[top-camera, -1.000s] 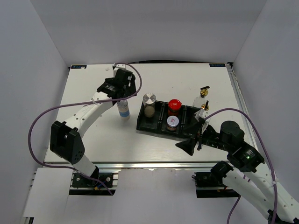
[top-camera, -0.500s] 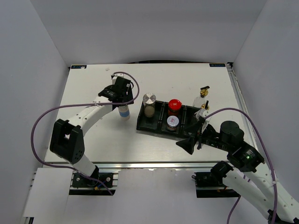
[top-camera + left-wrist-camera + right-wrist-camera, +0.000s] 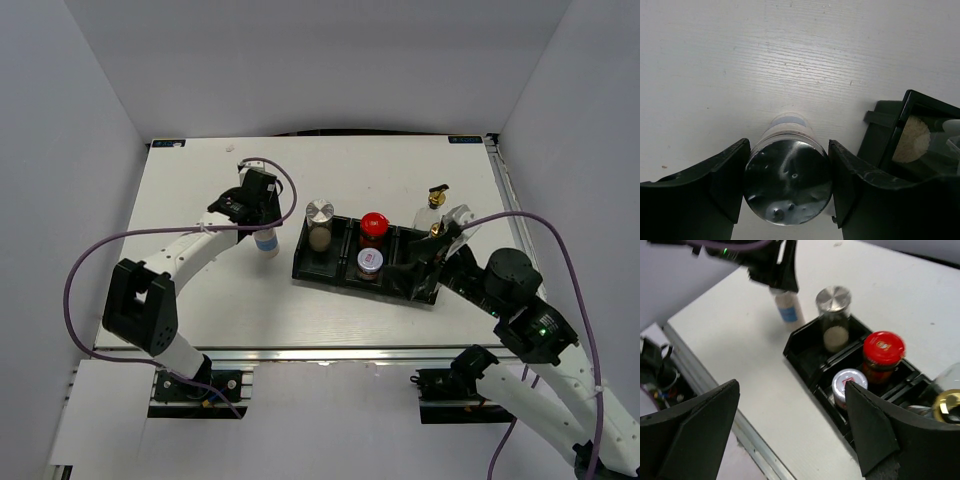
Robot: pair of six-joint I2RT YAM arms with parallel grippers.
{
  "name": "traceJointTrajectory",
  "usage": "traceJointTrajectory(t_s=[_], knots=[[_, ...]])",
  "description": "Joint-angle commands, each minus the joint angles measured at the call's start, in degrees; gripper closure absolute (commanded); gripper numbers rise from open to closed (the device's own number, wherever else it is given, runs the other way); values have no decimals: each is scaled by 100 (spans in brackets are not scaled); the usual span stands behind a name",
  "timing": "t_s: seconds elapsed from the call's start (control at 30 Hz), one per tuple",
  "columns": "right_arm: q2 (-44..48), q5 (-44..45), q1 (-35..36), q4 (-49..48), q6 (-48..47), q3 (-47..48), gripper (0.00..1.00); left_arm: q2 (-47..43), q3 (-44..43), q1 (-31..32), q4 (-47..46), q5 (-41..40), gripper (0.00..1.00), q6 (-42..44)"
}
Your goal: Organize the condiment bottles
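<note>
Next, my left gripper lets go of the blue-labelled shaker in the black tray's empty space (image 3: 319, 267) (image 3: 903, 172), in front of the other shaker.
My left gripper (image 3: 263, 226) (image 3: 788, 172) is shut on a silver-lidded shaker with a blue label (image 3: 266, 243) (image 3: 788, 182), which stands on the table left of the black tray (image 3: 330, 272). A second shaker (image 3: 319, 222) stands in the tray's left compartment. The middle one holds the red-capped jar (image 3: 373, 228) and a short white-lidded jar (image 3: 369, 262). One gold-spouted glass bottle (image 3: 436, 203) stands behind the tray's right end. Another gold spout (image 3: 947, 406) shows under my right gripper (image 3: 432, 252) (image 3: 791, 385), which hovers open over the tray's right end.
The white table (image 3: 220, 300) ends in a metal rail (image 3: 300, 352) along its near edge. White walls close in the left, the back and the right. A purple cable (image 3: 90, 255) loops beside the left arm.
My left gripper came down around the blue-labelled shaker and closed on it. My right arm moved from in front of the tray up over its right end, still open.
</note>
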State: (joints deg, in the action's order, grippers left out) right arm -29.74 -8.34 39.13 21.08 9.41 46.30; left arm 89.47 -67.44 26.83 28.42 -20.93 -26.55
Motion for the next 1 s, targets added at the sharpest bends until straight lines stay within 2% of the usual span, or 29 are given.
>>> traceJointTrajectory(t_s=[0.0, 0.03, 0.1, 0.13, 0.2, 0.23, 0.3, 0.33, 0.4, 0.67, 0.77, 0.8, 0.87, 0.9, 0.97], knots=[[-269, 1033, 24, -561, 324, 623, 11, -334, 73, -2, -153, 159, 80, 0], [-357, 1636, 24, -561, 386, 721, 11, -343, 38, -2, -153, 177, 89, 9], [-655, 2211, 33, -492, 499, 914, 11, -386, -67, -2, -57, 194, 100, 61], [-743, 2858, 24, -387, 553, 1142, 10, -413, -146, -2, -48, 125, 100, 79], [-989, 3607, 24, -210, 606, 1301, 11, -553, -190, -2, -56, -7, 100, 71], [-1060, 4481, 24, -175, 684, 1476, 10, -614, -225, -2, -74, -25, 100, 79], [-1358, 5400, 24, -61, 703, 1697, 11, -817, -261, -2, -118, -25, 100, 97], [-1559, 6248, 15, -60, 659, 1880, 11, -878, -322, -2, -135, 1, 100, 88], [-1771, 6974, -20, -87, 563, 2075, 11, -1071, -366, -2, -240, 80, 100, 88], [-2396, 6592, -757, -316, -106, 2812, 11, -1301, -752, 112, -215, 528, 100, 132], [-2879, 5776, -1521, 97, -62, 3216, 11, -1222, -937, 410, -14, 380, 100, 176], [-3019, 5390, -2010, 141, -53, 3279, 11, -1204, -1007, 611, 57, 283, 100, 193], [-3415, 4984, -2549, 378, 95, 3446, 11, -1169, -1157, 858, 363, -6, 100, 255], [-3555, 4460, -3091, 475, 157, 3638, 11, -1178, -1288, 1094, 453, -260, 100, 273], [-3881, 3956, -3534, 538, 228, 3736, 11, -1283, -1316, 1280, 558, -298, 100, 290]])
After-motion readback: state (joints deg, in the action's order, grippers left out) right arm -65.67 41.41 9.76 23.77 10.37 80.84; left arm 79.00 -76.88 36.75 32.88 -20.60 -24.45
